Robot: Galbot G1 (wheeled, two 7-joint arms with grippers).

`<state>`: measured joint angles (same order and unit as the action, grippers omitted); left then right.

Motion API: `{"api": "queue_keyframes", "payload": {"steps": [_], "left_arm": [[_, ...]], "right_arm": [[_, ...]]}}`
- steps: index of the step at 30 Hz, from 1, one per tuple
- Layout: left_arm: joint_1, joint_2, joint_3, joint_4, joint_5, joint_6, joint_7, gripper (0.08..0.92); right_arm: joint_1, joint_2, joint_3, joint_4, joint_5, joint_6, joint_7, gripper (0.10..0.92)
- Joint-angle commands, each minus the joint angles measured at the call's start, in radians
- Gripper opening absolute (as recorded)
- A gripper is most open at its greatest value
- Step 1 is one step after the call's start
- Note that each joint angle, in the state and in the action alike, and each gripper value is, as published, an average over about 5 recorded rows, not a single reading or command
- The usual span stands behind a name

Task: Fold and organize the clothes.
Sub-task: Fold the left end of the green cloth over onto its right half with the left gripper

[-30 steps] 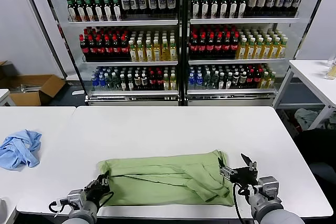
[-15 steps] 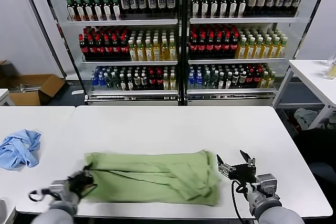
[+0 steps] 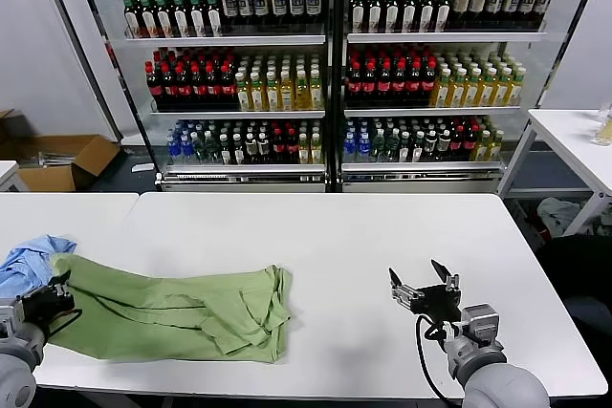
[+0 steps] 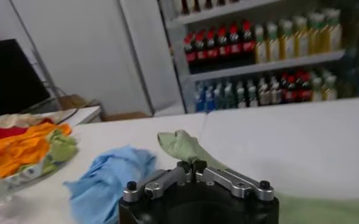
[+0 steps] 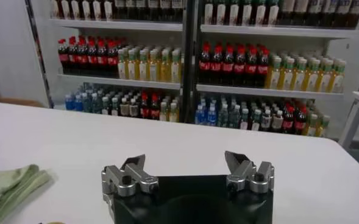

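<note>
My left gripper has the pinched end of the light green shirt. It will let go of that end on top of the shirt's opposite end (image 3: 258, 286).
The clothes are a light green shirt (image 3: 172, 311), lying crumpled and stretched along the front left of the white table (image 3: 354, 236). My left gripper (image 3: 50, 301) is at the shirt's left end, shut on a pinch of the green fabric (image 4: 182, 146); in the left wrist view my left gripper (image 4: 192, 166) has its fingertips pressed together on that cloth. My right gripper (image 3: 421, 286) stands open over bare table to the right of the shirt, holding nothing. In the right wrist view my right gripper (image 5: 186, 165) is spread wide, and a corner of the shirt (image 5: 8, 185) lies off to one side.
A light blue garment (image 3: 24, 260) lies bunched at the far left, a little apart from the green shirt; it shows as the blue garment (image 4: 109, 176) in the left wrist view. A tray of orange and red clothes (image 4: 27, 149) sits beyond. Bottle shelves (image 3: 325, 64) stand behind the table.
My left gripper has dragged the green shirt far to the left across the table, towards the blue garment, and lifted the shirt's left end. The right gripper stayed open and shifted slightly left.
</note>
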<state>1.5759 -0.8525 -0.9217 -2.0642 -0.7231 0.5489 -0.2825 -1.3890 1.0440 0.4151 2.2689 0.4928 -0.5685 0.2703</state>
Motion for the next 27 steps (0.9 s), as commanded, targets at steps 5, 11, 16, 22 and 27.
{"api": "queue_keyframes", "payload": {"steps": [5,11,16,22,27], "left_arm": [[-0.061,-0.153,0.343,-0.255,-0.257,0.027,0.062,0.089],[-0.145,-0.272,0.496,-0.152,-0.171,0.01,0.086,0.089],[-0.175,-0.346,0.571,-0.085,-0.099,-0.019,0.104,0.089],[-0.242,-0.379,0.603,0.014,-0.071,-0.062,0.082,0.089],[-0.281,-0.397,0.616,0.051,-0.064,-0.088,0.07,0.089]], "right_arm": [[0.008,-0.004,0.003,0.011,-0.007,-0.008,0.004,0.823],[0.015,0.01,-0.004,0.005,-0.018,-0.009,0.003,0.823],[0.012,0.01,-0.003,0.002,-0.019,-0.009,0.003,0.823],[0.01,0.012,-0.002,-0.002,-0.02,-0.008,0.003,0.823],[0.009,0.012,-0.001,-0.003,-0.021,-0.008,0.003,0.823]]}}
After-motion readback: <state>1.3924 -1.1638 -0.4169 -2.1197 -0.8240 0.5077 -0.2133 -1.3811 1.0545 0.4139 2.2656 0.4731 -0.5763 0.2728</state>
